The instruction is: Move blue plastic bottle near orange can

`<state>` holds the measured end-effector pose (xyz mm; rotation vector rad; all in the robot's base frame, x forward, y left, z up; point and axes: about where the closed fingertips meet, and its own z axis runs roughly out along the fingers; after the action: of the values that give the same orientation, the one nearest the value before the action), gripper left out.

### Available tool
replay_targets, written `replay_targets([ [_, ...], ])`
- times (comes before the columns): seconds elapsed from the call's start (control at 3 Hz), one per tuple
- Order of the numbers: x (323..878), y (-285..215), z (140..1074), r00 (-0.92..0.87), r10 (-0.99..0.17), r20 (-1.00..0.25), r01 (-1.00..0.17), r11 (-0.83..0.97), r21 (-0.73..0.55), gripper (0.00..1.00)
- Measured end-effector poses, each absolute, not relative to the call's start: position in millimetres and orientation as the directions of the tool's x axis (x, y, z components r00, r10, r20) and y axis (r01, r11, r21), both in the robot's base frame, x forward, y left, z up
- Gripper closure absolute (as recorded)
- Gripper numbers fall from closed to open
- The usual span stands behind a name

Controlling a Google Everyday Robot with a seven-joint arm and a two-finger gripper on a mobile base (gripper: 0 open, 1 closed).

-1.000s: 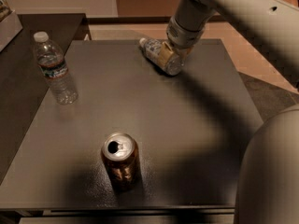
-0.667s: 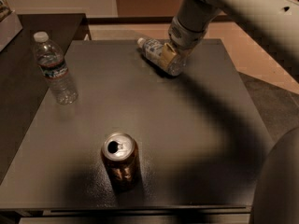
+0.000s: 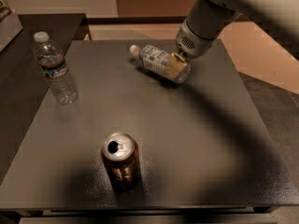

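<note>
Next, my gripper sets the blue plastic bottle free on the dark table point(image 3: 140, 134), so that it ends up close behind the orange can.
The blue plastic bottle point(image 3: 154, 59), with a white cap and a pale blue-and-white label, lies tilted at the far middle of the dark table point(image 3: 210, 139), its cap pointing left. My gripper point(image 3: 178, 68) comes in from the upper right and is shut on the bottle's base end, with tan fingers point(image 3: 176, 64) around it. The bottle seems to hang a little above the table, over its own shadow. The orange can point(image 3: 120, 160) stands upright near the front edge, well in front of the bottle and to its left.
A taller clear ribbed water bottle point(image 3: 53, 69) with a narrow dark label stands upright at the table's left edge. A second dark surface point(image 3: 18, 92) adjoins on the left. Floor lies beyond the table's right and far edges.
The gripper and the blue bottle have shifted slightly toward the front of the table, and the bottle looks raised. The can and the water bottle have not moved.
</note>
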<state>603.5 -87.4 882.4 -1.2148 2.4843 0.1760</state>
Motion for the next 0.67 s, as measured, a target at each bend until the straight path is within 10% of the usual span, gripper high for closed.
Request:
replay_targets([
  [0.67,533.1,-76.2,896.1,-0.366,-0.838,-0.405,-0.906,0.42,-0.051,1.0],
])
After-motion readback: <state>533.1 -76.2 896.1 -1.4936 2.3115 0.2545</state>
